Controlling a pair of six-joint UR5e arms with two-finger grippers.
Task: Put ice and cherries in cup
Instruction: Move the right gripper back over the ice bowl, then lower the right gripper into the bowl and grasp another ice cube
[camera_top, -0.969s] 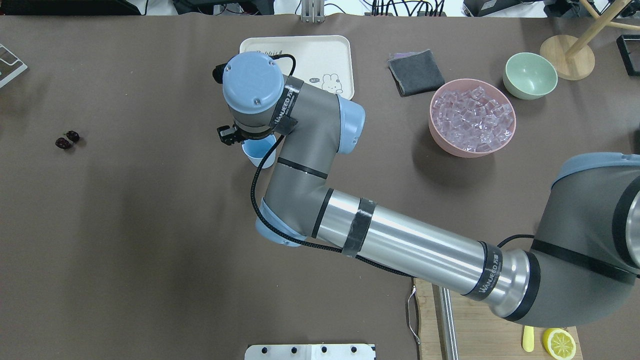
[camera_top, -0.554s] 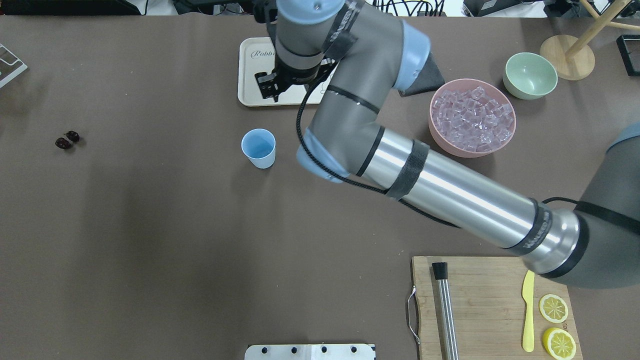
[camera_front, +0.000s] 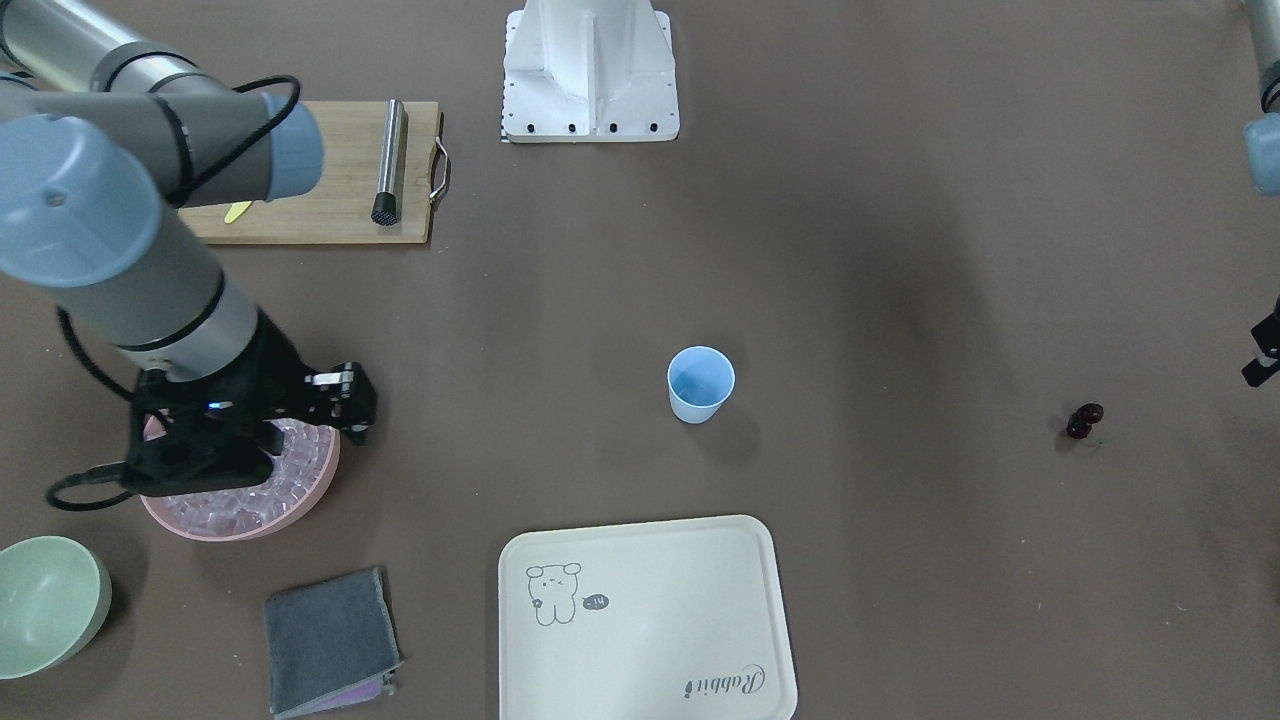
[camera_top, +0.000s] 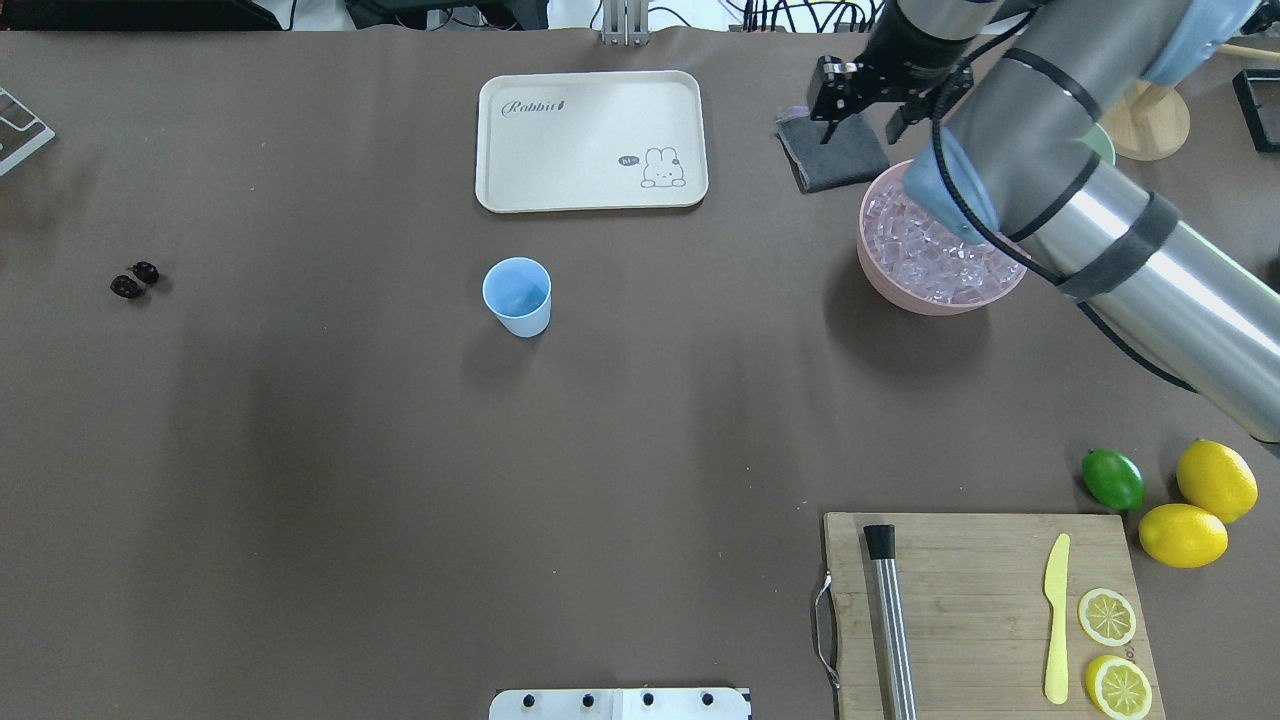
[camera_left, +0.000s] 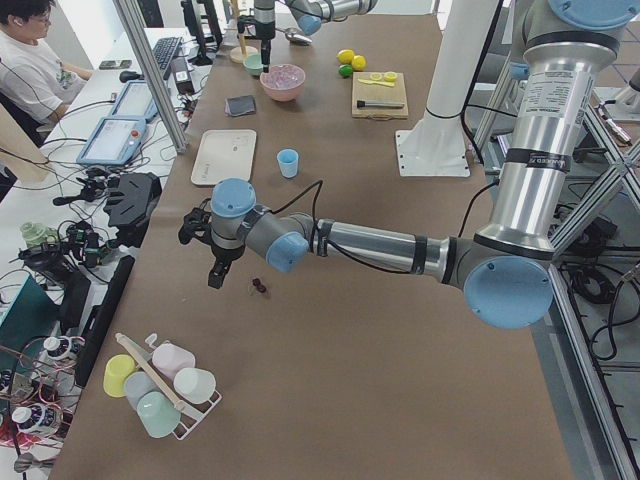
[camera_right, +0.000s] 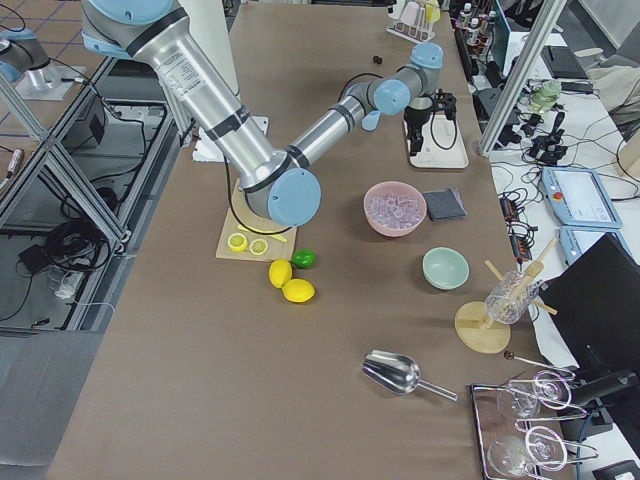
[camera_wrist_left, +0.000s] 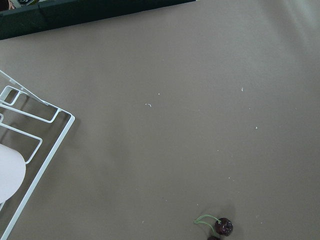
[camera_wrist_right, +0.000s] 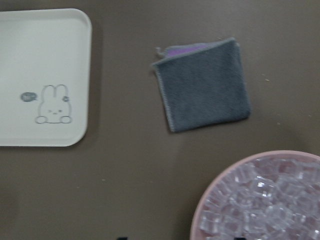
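I will next lower my right gripper into the pink bowl and grab an ice cube (camera_front: 286, 482) (camera_wrist_right: 237, 212) from the half that faces the cream tray.
The light-blue cup (camera_top: 517, 293) stands upright mid-table, also in the front view as the cup (camera_front: 700, 381); its inside looks plain blue. Ice (camera_top: 925, 258) fills a pink bowl (camera_top: 884, 292) at the right. My right gripper (camera_top: 858, 116) hangs open above the bowl's far rim, next to a grey cloth, with nothing between its fingers. The right wrist view looks down on the ice (camera_wrist_right: 260, 202). The cherries (camera_top: 133, 281) lie far left on the table, near the bottom of the left wrist view as cherries (camera_wrist_left: 223, 227). My left gripper (camera_front: 1264, 352) hovers near them; it is open.
A cream tray (camera_top: 590, 140) lies behind the cup and a grey cloth (camera_top: 832, 148) beside it. A pale-green bowl (camera_front: 45, 600) sits past the pink one. A cutting board (camera_top: 985, 620) holds a metal muddler, yellow knife and lemon slices, with a lime (camera_top: 1112, 479) and lemons beside it. A white wire rack (camera_wrist_left: 30, 130) stands near the cherries.
My right arm has swung from the cup, past the tray, to the pink ice bowl. The cup stays where it was. The cherries have not moved.
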